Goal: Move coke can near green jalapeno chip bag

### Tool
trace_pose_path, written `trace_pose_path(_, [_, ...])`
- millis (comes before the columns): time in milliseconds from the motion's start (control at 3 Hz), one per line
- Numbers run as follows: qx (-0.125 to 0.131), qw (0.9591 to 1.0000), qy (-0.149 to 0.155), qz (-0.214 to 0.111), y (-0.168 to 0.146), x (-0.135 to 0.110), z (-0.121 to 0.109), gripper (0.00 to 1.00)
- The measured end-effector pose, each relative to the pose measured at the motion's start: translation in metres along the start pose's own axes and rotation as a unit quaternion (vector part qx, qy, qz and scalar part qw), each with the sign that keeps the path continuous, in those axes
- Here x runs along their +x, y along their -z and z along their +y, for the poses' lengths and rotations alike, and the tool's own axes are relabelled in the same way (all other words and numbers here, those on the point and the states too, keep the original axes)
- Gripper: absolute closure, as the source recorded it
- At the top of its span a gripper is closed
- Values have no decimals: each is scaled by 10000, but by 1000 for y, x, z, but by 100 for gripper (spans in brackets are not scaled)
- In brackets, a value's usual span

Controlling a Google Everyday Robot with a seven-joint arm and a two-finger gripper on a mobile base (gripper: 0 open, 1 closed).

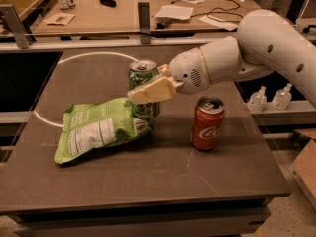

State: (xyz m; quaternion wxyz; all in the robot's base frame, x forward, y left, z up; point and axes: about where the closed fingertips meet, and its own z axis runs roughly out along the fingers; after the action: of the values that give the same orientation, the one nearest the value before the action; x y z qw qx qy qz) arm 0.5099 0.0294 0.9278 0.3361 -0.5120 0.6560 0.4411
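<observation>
Next, my gripper lets go of the dark green can against the green jalapeno chip bag's end [138, 135] that faces the coke can.
The coke can [207, 123] is red-orange with white script and a silver top. It stands upright on the dark table [148, 177], right of centre. The green jalapeno chip bag [98, 129] lies crinkled to its left, white label up. My gripper [140, 94] hangs on the white arm [247, 53] from the right. Its cream fingers [153, 89] point left, in front of a dark green can, above the bag's right end. It is left of the coke can and apart from it, holding the green can.
A dark green patterned soda can [143, 88] is held just behind the bag's right end, partly hidden by the gripper. A white arc is marked on the table's left [52, 120]. A desk with papers and cables [148, 9] lies behind. Two small bottles [269, 98] stand right.
</observation>
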Motion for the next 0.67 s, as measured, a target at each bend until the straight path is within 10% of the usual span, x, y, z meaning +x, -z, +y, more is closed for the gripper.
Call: trace_pose_path(667, [-17, 9985, 120, -537, -7, 10, 22, 100])
